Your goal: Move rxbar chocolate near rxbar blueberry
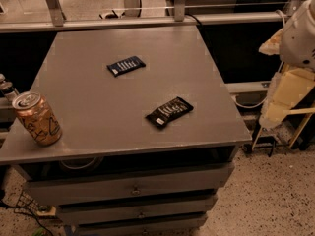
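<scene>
The rxbar chocolate's middle (174,109), on the black bar nearer the table's front edge, is the next place my gripper needs to go to and close on.
The rxbar chocolate (169,112), a black glossy bar with white lettering, lies flat near the front right of the grey table top (98,107). The rxbar blueberry (126,66), a dark navy bar with white text lines, lies flat farther back, near the table's middle. The two bars are apart, with bare table between them. My arm hangs off the table's right edge, and my gripper (283,102) sits there, higher than the table top and well away from both bars. It holds nothing that I can see.
An orange soda can (37,118) stands upright at the table's front left corner. The table has drawers (133,188) below its front. A metal rail (147,21) runs behind the table. Cables and frame legs (261,141) are on the floor at the right.
</scene>
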### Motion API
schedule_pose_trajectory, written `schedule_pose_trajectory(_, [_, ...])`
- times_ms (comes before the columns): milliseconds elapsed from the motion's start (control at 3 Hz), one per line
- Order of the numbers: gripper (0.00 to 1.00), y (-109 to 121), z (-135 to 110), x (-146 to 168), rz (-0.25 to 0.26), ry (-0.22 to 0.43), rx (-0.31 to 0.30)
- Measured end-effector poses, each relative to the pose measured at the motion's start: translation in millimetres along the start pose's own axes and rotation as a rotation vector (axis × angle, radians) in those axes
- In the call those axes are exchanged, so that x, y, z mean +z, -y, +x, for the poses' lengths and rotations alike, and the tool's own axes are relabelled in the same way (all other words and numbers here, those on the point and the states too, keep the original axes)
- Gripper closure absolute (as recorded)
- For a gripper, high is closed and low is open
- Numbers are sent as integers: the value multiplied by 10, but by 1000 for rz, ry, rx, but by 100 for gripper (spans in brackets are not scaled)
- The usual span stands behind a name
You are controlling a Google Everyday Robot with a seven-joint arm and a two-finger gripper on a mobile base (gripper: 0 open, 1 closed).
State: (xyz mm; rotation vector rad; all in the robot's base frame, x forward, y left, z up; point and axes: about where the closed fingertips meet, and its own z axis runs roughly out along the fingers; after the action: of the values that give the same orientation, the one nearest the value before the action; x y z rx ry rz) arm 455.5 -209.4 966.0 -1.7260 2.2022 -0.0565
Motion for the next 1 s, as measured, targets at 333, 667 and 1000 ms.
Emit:
schedule_pose_trajectory(333, [0, 195, -212, 509, -84, 66, -55])
schedule_pose_trajectory(667, [0, 308, -416, 1093, -177, 145, -113])
schedule_pose_trajectory(1000, [0, 279, -723, 1644, -253, 214, -209])
